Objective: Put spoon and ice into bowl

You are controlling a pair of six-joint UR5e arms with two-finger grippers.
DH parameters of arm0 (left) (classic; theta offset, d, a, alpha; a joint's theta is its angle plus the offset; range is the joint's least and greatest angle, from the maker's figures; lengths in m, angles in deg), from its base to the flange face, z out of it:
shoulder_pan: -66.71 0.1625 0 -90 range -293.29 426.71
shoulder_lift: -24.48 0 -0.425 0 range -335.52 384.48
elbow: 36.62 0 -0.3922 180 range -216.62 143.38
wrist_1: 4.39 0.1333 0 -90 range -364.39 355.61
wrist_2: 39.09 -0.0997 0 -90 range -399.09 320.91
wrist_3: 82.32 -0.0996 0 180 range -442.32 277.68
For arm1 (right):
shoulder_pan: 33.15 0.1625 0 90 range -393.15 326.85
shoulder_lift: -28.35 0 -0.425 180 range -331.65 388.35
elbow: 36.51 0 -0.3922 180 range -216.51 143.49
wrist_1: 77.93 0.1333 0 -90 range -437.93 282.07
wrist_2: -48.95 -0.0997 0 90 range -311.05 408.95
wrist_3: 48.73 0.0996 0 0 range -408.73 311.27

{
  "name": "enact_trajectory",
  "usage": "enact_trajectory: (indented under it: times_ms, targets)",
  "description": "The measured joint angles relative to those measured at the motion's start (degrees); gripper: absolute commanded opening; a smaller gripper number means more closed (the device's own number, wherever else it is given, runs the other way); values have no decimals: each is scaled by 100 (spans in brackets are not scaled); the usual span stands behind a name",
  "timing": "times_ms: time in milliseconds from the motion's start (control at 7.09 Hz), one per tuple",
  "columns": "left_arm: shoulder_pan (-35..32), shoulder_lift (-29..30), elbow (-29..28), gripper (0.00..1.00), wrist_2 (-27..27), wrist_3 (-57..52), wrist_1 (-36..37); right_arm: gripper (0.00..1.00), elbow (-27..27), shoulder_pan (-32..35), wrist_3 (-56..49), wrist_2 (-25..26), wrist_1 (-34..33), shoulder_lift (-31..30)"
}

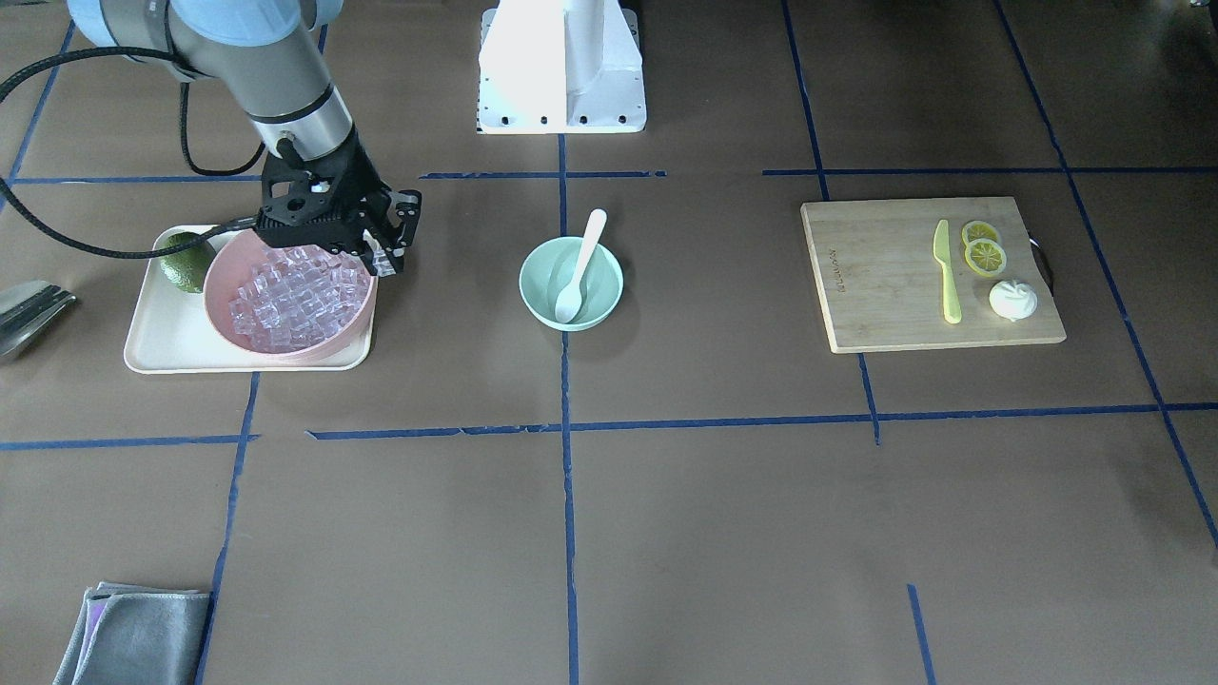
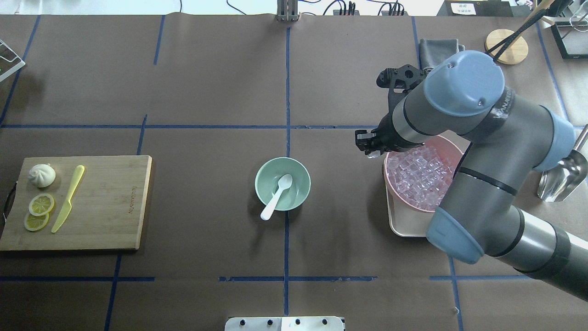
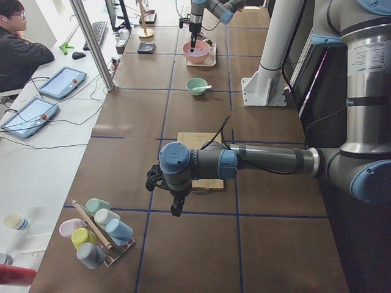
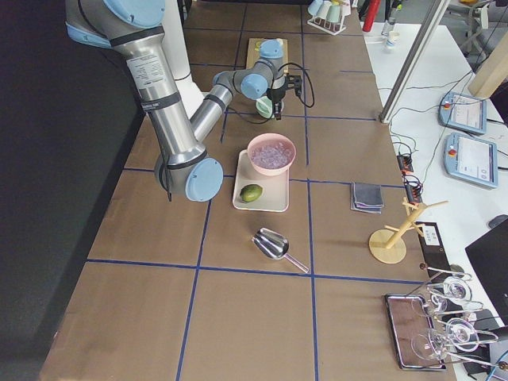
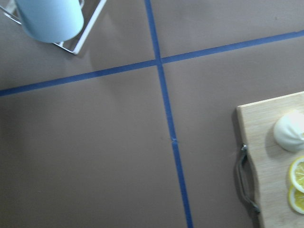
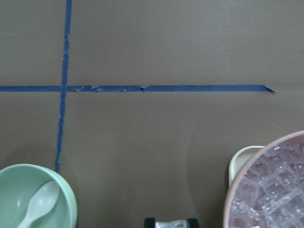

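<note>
I need to use my right gripper to drop the ice cube, now at the pink bowl's rim, inside the mint-green bowl (image 1: 564,282) (image 6: 42,216) beside the white spoon.
The white spoon (image 1: 580,266) lies in the mint-green bowl (image 1: 533,285) at the table's middle, its handle over the rim; both also show in the overhead view, spoon (image 2: 277,195) and bowl (image 2: 262,177). Many clear ice cubes (image 1: 290,300) fill the pink bowl (image 1: 221,314). My right gripper (image 1: 383,262) hangs at the pink bowl's rim on the side toward the mint bowl, shut on a small clear ice cube (image 6: 171,223). My left gripper (image 3: 177,210) shows only in the exterior left view, near the cutting board's end; I cannot tell whether it is open or shut.
The pink bowl stands on a cream tray (image 1: 162,342) with a green fruit (image 1: 186,262). A wooden cutting board (image 1: 875,285) holds a yellow knife (image 1: 947,271), lemon slices (image 1: 984,249) and a white bun (image 1: 1013,300). A metal scoop (image 1: 29,309), a grey cloth (image 1: 133,637) and a cup rack (image 3: 95,232) lie around.
</note>
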Motion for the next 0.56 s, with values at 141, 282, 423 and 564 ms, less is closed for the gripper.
enact_trajectory:
  times_ms: [141, 282, 423, 564]
  targets:
    - [-2, -33, 18, 100, 69, 33, 0, 0, 111, -181, 247, 153, -108, 272]
    - [-20, -45, 38, 100, 88, 53, 3, 0, 353, -358, 558, 295, -176, 596]
    - [-50, -46, 50, 100, 90, 60, 4, 0, 752, -572, 961, 488, -205, 1017]
    - [-73, -44, 53, 100, 88, 63, 7, 0, 1179, -783, 1375, 676, -213, 1434]
